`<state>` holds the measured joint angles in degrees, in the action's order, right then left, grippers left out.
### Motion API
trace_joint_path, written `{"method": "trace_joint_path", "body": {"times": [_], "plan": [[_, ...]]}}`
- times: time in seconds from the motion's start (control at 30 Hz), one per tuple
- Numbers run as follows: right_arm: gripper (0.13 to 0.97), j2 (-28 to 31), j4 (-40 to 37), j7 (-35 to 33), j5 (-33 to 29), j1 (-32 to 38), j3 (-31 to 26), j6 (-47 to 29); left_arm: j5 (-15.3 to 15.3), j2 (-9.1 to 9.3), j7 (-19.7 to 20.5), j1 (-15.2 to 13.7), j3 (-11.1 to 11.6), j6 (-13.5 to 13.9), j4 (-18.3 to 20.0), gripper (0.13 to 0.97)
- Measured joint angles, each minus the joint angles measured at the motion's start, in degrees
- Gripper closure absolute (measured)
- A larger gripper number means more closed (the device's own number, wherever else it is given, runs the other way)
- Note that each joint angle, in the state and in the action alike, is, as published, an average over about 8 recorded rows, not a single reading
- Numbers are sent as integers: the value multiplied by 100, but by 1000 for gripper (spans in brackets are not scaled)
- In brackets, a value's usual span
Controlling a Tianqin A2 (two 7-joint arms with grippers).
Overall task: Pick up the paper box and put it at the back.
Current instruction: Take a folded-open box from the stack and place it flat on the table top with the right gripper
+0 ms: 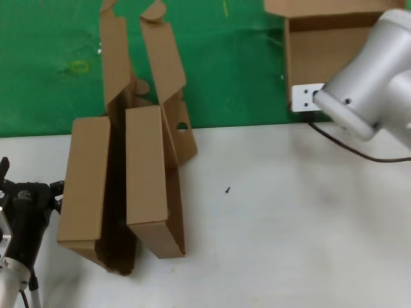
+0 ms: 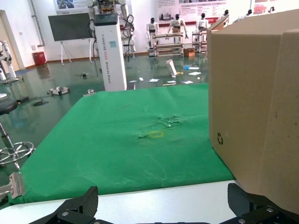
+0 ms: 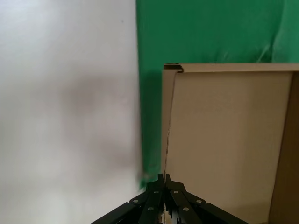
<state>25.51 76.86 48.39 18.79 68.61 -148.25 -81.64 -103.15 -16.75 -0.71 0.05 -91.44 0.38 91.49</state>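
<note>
Next, I release the paper box from my right gripper on the green cloth (image 1: 313,83) (image 3: 210,114) just behind the edge of the white table.
The paper box (image 1: 321,48) stands open over the green cloth at the back (image 1: 51,64), at the far right. In the right wrist view my right gripper (image 3: 164,179) is shut on a thin side wall of this box (image 3: 224,140), with green cloth (image 3: 201,32) beyond it. From the head camera the grey right arm (image 1: 379,77) covers that gripper. My left gripper (image 1: 26,192) waits low at the near left, open (image 2: 162,199), with nothing between its fingers (image 2: 88,198).
Two more brown boxes (image 1: 83,186) (image 1: 151,173) stand side by side on the white table (image 1: 289,224), lids up, straddling the cloth edge. The nearer one (image 2: 257,102) is close beside my left gripper. A small dark speck (image 1: 227,190) lies mid-table.
</note>
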Motion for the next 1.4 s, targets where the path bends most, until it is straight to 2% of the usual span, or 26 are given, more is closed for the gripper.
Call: {"method": "trace_joint_path", "body": {"times": [0.27, 0.57, 0.93, 1.1, 1.23, 1.4], "plan": [[946, -694, -1014, -371, -475, -371, 469, 898, 0, 0, 0, 0, 0, 0, 0, 132], [946, -983, -1352, -710, -517, -591, 1068, 1122, 0, 0, 0, 0, 0, 0, 0, 132], [946, -1084, -1191, -957, -741, -703, 1465, 923, 0, 0, 0, 0, 0, 0, 0, 132], [920, -1088, -1034, -1014, -876, -739, 1600, 803, 0, 0, 0, 0, 0, 0, 0, 132], [904, -1038, -764, -1043, -983, -811, 1731, 698, 0, 0, 0, 0, 0, 0, 0, 132], [834, -919, -141, -1062, -1070, -955, 1971, 513, 0, 0, 0, 0, 0, 0, 0, 132]]}}
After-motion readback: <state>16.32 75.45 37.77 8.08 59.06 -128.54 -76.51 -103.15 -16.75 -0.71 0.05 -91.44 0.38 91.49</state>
